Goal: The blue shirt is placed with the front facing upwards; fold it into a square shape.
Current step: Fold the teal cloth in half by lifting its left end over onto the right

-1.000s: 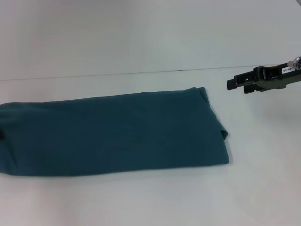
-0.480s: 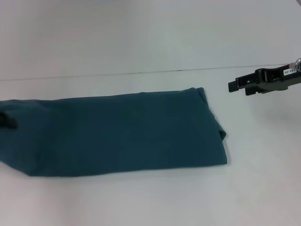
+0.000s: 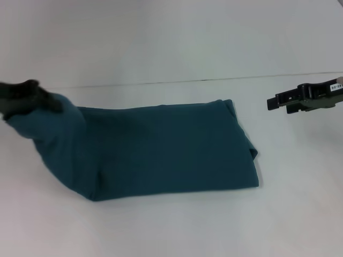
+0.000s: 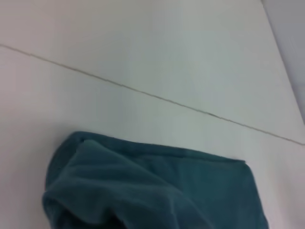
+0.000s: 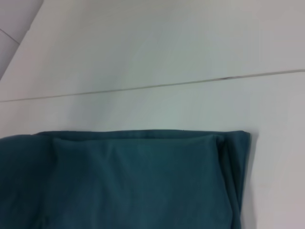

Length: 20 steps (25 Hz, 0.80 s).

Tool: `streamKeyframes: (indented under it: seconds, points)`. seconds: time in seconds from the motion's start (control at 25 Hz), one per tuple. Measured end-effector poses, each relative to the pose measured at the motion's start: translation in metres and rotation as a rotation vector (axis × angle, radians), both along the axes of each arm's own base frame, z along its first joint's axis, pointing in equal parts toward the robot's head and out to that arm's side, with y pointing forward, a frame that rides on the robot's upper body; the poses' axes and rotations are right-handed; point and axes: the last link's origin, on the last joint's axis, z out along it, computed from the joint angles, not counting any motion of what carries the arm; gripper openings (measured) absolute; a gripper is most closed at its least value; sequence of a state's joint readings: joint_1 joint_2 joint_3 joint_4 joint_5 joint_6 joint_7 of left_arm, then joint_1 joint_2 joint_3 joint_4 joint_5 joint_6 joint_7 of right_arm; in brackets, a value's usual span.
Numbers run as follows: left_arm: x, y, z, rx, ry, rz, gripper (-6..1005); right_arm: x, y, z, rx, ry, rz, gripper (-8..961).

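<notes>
I will let go of the blue shirt's lifted end with my left gripper just inside the back corner of its flat end (image 3: 208, 106) (image 4: 220, 169).
The blue shirt (image 3: 171, 150) lies folded into a long teal band across the white table (image 3: 177, 230); no lettering shows. My left gripper (image 3: 25, 96) is at the far left, raised above the table and shut on the band's left end, which hangs up from the surface in a slope. The left wrist view shows that lifted, bunched end of the shirt (image 4: 143, 186). My right gripper (image 3: 271, 103) hovers above the table, off the shirt's right edge and not touching it. In the right wrist view the shirt's flat right end (image 5: 124, 181) lies below.
A thin dark seam (image 3: 161, 83) runs across the table behind the shirt. Bare white table surface surrounds the shirt in front, behind and to the right.
My left gripper has come into view, taken hold of the shirt's left end and raised it up and rightwards. The right gripper has drifted slightly right.
</notes>
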<state>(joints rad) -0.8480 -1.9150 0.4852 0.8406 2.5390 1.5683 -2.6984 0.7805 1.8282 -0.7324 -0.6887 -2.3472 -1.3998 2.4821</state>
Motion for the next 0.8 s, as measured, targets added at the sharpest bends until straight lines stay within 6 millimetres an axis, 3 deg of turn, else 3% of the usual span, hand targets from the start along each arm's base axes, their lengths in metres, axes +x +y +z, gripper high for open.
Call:
streamKeyframes:
  seconds: [0.28,0.8]
  points:
    - [0.045,0.005,-0.020,-0.054,0.029,-0.082,81,0.002,-0.001,0.000,-0.001,-0.001,-0.001,742]
    - [0.130,0.024,-0.078,-0.136,0.149,-0.227,81,0.004,-0.003,-0.003,-0.003,-0.005,0.004,742]
